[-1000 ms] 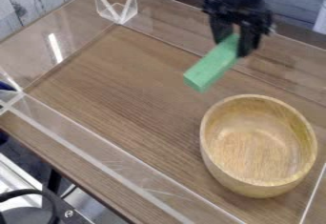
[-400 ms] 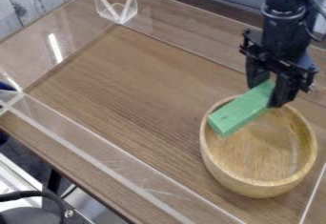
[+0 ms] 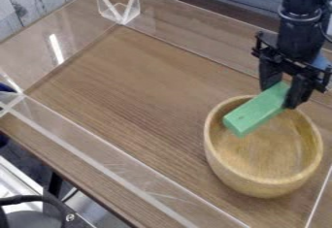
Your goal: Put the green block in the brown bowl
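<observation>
Next, my gripper sets the green block, now hanging just above the bowl's hollow, down on the bottom of the brown bowl (image 3: 261,156) and lets go of it there, lying flat near the bowl's middle.
The green block (image 3: 257,113) hangs tilted, its upper end clamped between the black fingers of my gripper (image 3: 290,92), which points straight down and is shut on it. The block's lower end is over the hollow of the brown bowl (image 3: 265,169), a round wooden one at the lower right of the table, just inside the far-left rim. The block sits just above the bowl's hollow. I cannot tell whether it touches the wood.
A wooden tabletop (image 3: 130,86) is fenced by a low clear plastic wall (image 3: 78,145) along the left and front. A clear plastic stand (image 3: 116,6) sits at the back left. The bowl lies close to the table's right edge.
My gripper carried the green block rightward and downward, from over the bare table behind the bowl to just above the bowl's hollow. The grip stayed the same.
</observation>
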`<state>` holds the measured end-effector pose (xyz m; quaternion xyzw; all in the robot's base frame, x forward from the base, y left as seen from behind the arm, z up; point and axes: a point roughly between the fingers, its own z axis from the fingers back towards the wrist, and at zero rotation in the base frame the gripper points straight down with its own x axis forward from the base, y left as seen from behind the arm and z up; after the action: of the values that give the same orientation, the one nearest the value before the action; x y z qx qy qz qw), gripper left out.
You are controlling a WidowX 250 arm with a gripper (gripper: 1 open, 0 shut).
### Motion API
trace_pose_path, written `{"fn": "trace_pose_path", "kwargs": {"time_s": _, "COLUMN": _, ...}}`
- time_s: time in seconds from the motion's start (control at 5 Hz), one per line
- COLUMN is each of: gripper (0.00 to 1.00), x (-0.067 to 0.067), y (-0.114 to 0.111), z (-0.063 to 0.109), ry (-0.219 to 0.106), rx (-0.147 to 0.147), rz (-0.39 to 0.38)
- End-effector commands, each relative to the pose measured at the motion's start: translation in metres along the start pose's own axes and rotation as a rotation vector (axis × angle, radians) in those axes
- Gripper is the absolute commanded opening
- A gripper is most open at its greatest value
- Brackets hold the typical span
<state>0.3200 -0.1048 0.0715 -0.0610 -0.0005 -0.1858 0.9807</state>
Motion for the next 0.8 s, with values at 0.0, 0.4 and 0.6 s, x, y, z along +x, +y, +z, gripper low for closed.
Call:
{"fn": "trace_pose_path", "kwargs": {"time_s": 0.0, "gripper": 0.00, "x": 0.007, "y": -0.012, "z": 0.013, "ry": -0.021, "rx": 0.025, "rz": -0.015}}
{"fn": "trace_pose_path", "kwargs": {"time_s": 0.4, "gripper": 0.00, "x": -0.006, "y": -0.031, "z": -0.001, "ry": -0.011, "rx": 0.033, "rz": -0.021}}
{"fn": "trace_pose_path", "kwargs": {"time_s": 0.6, "gripper": 0.00, "x": -0.022, "y": -0.040, "z": -0.024, "ry": -0.023, "rx": 0.023, "rz": -0.014}}
